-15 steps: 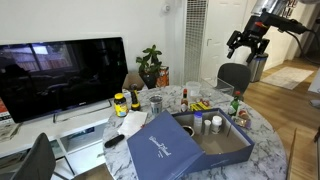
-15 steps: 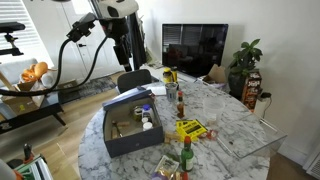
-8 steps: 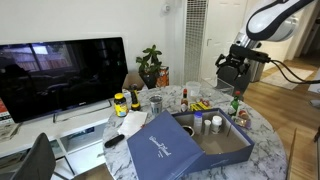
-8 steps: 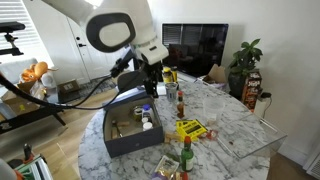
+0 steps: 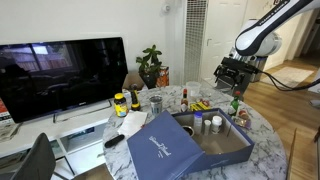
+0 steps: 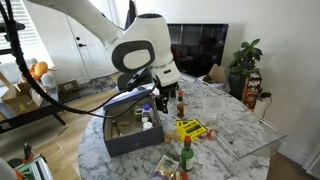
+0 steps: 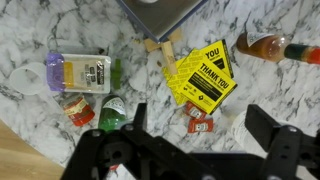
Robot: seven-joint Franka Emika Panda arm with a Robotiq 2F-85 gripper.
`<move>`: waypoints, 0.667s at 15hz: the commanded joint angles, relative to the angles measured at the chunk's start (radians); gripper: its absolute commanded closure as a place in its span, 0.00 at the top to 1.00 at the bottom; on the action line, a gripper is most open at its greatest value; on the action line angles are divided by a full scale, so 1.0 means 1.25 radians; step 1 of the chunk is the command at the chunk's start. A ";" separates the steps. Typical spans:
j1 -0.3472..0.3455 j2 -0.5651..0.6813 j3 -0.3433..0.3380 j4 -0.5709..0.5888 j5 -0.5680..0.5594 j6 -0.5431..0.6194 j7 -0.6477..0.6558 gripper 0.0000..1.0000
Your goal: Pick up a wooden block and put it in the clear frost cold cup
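My gripper should go next to the wooden block that touches the yellow "thank you" packet and close on that block's end (image 5: 212, 107) (image 7: 171, 66) beside the packet.
My gripper (image 7: 200, 122) is open and empty, hovering above the marble table; it also shows in both exterior views (image 5: 233, 76) (image 6: 158, 90). Two small tan wooden blocks (image 7: 160, 45) lie by the edge of the blue box (image 7: 160, 10), ahead of the fingers. A translucent frosted cup (image 7: 32, 80) lies at the left edge of the wrist view, next to a clear labelled container (image 7: 85, 72). Directly under the jaws are red sauce packets (image 7: 195, 118) and a yellow "thank you" packet (image 7: 200, 75).
The open blue box (image 5: 195, 145) (image 6: 125, 130) holds small jars. Sauce bottles (image 7: 270, 47) (image 6: 186, 152), a green bottle (image 7: 112, 112), a metal cup (image 5: 155, 102) and a clear sheet (image 6: 250, 145) crowd the round table (image 6: 225, 115). A TV (image 5: 60, 75) and a plant (image 5: 150, 65) stand behind.
The arm has swung down from high above the room, but is still well above the table beside the blue box. The jaws stay open. Nothing on the table has moved.
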 commanded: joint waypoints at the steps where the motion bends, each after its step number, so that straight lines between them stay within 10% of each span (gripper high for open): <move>1: 0.021 0.110 -0.045 0.057 -0.120 0.023 0.211 1.00; 4: 0.054 0.212 -0.074 0.123 -0.111 -0.017 0.310 1.00; 10: 0.090 0.381 -0.085 0.259 -0.064 -0.028 0.155 1.00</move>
